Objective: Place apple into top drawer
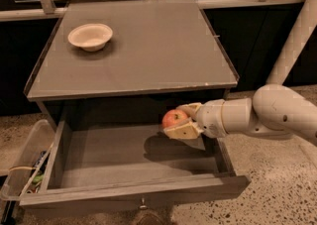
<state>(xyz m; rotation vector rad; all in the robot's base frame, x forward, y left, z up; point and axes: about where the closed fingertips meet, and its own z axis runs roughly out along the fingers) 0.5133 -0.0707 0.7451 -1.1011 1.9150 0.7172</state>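
Observation:
The red apple will go on the drawer's bare bottom toward the back (158, 129), below the cabinet top.
The top drawer (133, 189) is pulled fully open below the grey cabinet top; its inside floor is bare and its small metal knob shows at the front panel. My gripper (181, 121) reaches in from the right and is shut on the red apple (173, 118). It holds the apple above the right rear part of the drawer's floor, clear of the bottom, with a shadow beneath it. The white arm stretches away to the right.
A shallow cream bowl (90, 36) sits at the back left of the cabinet top (148, 55). A clear plastic bin (22, 162) with small items stands on the floor left of the drawer. A metal railing runs behind the cabinet.

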